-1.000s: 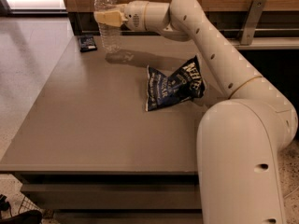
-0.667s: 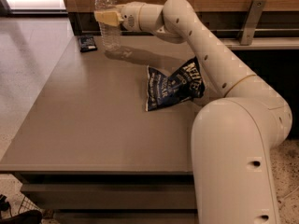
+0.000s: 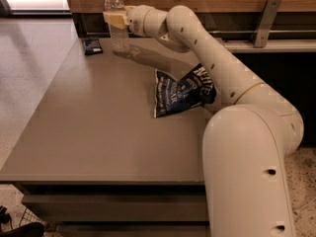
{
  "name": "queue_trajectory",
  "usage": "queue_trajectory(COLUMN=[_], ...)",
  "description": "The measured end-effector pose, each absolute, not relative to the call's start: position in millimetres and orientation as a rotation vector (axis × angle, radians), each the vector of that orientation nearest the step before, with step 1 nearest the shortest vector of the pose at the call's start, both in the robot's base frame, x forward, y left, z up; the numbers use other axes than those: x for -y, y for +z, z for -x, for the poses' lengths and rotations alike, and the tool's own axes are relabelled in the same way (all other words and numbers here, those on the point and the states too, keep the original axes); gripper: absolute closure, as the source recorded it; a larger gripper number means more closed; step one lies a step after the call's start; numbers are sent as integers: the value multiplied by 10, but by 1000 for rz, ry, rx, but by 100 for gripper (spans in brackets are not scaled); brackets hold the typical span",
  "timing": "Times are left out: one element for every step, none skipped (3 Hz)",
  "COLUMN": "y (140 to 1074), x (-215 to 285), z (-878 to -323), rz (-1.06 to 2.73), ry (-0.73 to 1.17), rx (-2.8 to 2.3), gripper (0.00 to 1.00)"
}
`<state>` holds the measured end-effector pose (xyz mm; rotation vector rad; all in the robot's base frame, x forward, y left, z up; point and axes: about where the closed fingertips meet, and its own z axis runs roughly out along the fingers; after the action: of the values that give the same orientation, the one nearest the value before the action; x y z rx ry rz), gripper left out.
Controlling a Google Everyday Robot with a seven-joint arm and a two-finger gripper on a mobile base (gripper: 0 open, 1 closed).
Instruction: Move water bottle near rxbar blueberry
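Next, my gripper sets the water bottle down on the grey table (image 3: pixel 116 53) beside the rxbar blueberry.
The water bottle (image 3: pixel 115 26) is a clear plastic bottle with a white cap, upright at the far left of the table. My gripper (image 3: pixel 115 19) reaches in from the right and its pale fingers (image 3: pixel 112 19) are closed around the bottle's upper body. The rxbar blueberry (image 3: pixel 92 45) is a small flat dark navy wrapper lying on the table just left of the bottle, a short gap away. The bottle's base is at or just above the tabletop; I cannot tell which.
A big dark blue chip bag (image 3: pixel 181 92) with white lettering lies mid-table, right of centre, under my arm. The grey table (image 3: pixel 98 132) ends at a wooden wall at the back. A metal bracket (image 3: pixel 265 21) stands at the back right.
The gripper and bottle have shifted slightly right, away from the rxbar. The chip bag and rxbar have not moved.
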<state>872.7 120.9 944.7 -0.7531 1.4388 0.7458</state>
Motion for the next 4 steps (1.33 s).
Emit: queue_trajectory(y=[9354, 9247, 9198, 9165], x=[-1177, -1267, -1378, -1461], z=[-8767, -8803, -8831, -8851], rz=[735, 751, 773, 789], ry=[720, 729, 745, 763], rx=[-1419, -1416, -1409, -1406], gripper=[100, 100, 100, 100])
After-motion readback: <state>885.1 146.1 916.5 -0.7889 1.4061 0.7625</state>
